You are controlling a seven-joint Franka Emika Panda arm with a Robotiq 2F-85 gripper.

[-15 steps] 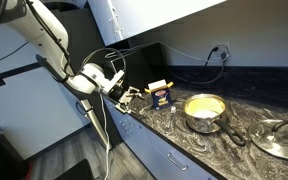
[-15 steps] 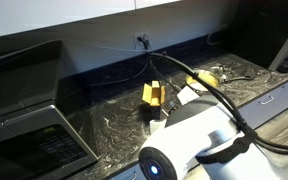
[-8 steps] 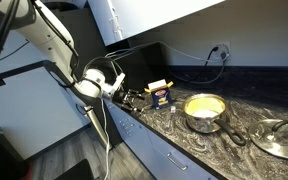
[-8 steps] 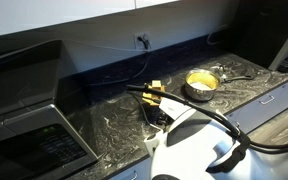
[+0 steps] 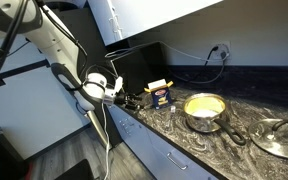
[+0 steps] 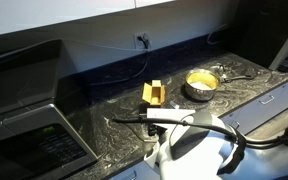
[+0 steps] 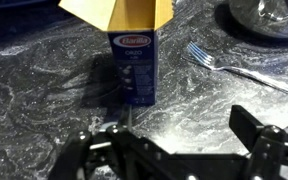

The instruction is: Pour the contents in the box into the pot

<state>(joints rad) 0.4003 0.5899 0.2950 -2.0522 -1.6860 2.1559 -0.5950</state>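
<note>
The lower part of the blue box [image 5: 161, 102] [image 7: 137, 88] is below its label and yellow flaps. I will move my gripper there next and close it on that part.
The box [image 5: 160, 93] stands upright on the dark marbled counter, blue front and yellow open flaps; it also shows in the other exterior view [image 6: 153, 94]. In the wrist view the box [image 7: 134, 65] stands ahead and left of centre. The steel pot [image 5: 204, 108] with its yellowish inside sits to the box's right, a hand's width away, and shows as the pot [image 6: 201, 82] too. My gripper [image 5: 135, 99] hovers just left of the box, apart from it. In the wrist view the gripper [image 7: 179, 140] is open with only bare counter between its fingers.
A fork [image 7: 229, 65] lies on the counter right of the box. A glass lid [image 5: 279, 138] rests at the far right. A black appliance [image 6: 24, 140] fills one end of the counter, and the counter edge [image 5: 154, 135] runs below the gripper.
The arm has shifted the gripper a little closer to the box. The wrist's body has sunk lower in the exterior view. Box and pot have not moved.
</note>
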